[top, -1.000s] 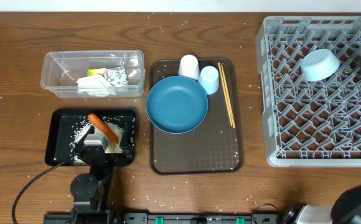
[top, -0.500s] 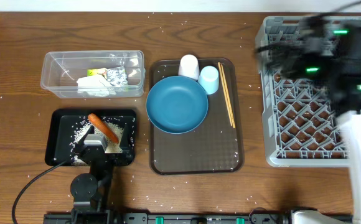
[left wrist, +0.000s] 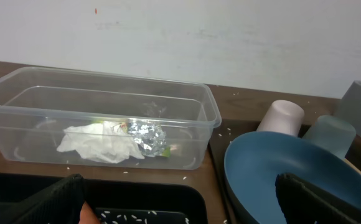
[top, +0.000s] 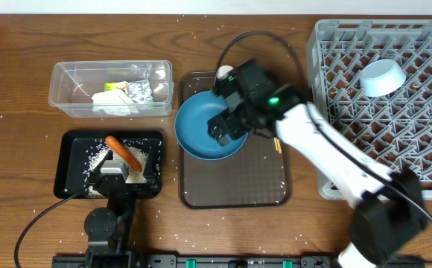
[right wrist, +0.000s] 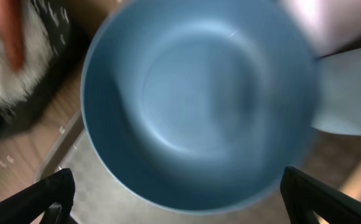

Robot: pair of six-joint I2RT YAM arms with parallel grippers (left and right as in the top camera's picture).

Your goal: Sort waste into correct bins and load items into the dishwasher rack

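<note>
The dark-blue plate's rim [top: 187, 150] [right wrist: 93, 144], on the near side facing the black tray, should be the next place my right gripper goes to and closes on.
The dark-blue plate [top: 194, 128] lies on the brown tray [top: 234, 186] and fills the right wrist view [right wrist: 199, 106]. My right gripper [top: 226, 128] [right wrist: 177, 180] hovers open over it, holding nothing. The white cup [top: 224, 72] [left wrist: 280, 117] and light-blue cup [left wrist: 328, 134] stand behind the plate. The pale bowl [top: 382, 77] sits upside down in the grey rack [top: 424, 160]. My left gripper [top: 119, 170] [left wrist: 177, 186] is open over the black tray [top: 71, 160], which holds the carrot [top: 123, 152] and rice [top: 97, 158]. The brown lump shows on the rice at the left edge of the right wrist view.
The clear tub [top: 59, 93] [left wrist: 18, 93] holds the tissue [left wrist: 99, 143], foil [left wrist: 146, 137] and green wrapper [top: 115, 86]. The chopsticks [top: 277, 146] are mostly hidden under my right arm. Rice grains are scattered on the wooden table.
My right arm has swung from the rack at the right across to above the blue plate. The bowl stays in the rack. The left arm has not moved.
</note>
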